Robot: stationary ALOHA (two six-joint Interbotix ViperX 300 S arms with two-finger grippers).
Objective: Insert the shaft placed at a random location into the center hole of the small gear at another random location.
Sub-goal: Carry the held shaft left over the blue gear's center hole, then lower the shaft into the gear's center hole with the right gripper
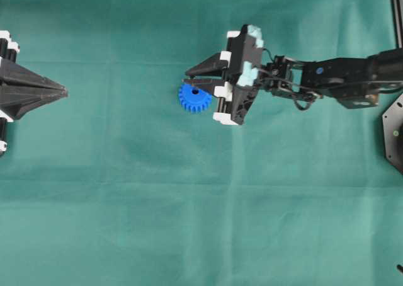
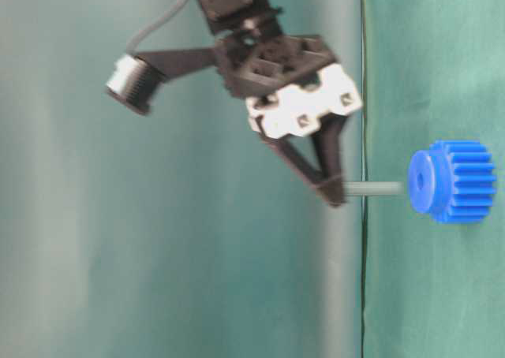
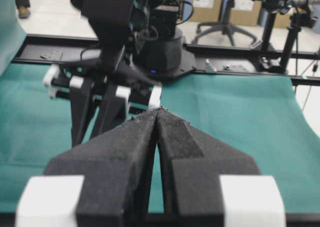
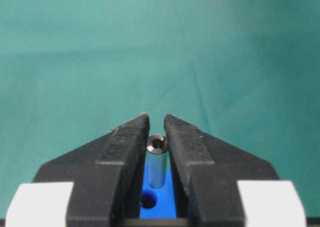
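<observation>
The robot's right gripper should release the grey shaft upright in the center hole of the bright blue small gear (image 1: 196, 91) (image 4: 148, 199).
The small gear (image 1: 194, 97), bright blue, lies flat on the green cloth near the middle. My right gripper (image 1: 189, 76) hangs over its upper edge, shut on the shaft (image 2: 371, 188), a thin grey pin. In the table-level view the shaft points at the gear (image 2: 456, 180), with its free end just short of the hub face. In the right wrist view the shaft (image 4: 158, 159) sits between the fingers of my right gripper (image 4: 156, 119), its lower end just right of and above the center hole (image 4: 149, 201). My left gripper (image 1: 63, 92) rests shut and empty at the far left.
Green cloth covers the whole table. A black frame rail (image 1: 395, 9) runs along the right edge, with the right arm's base plate (image 1: 393, 131) below it. From the left wrist, the right arm (image 3: 110, 87) stands beyond the shut left gripper (image 3: 159, 109).
</observation>
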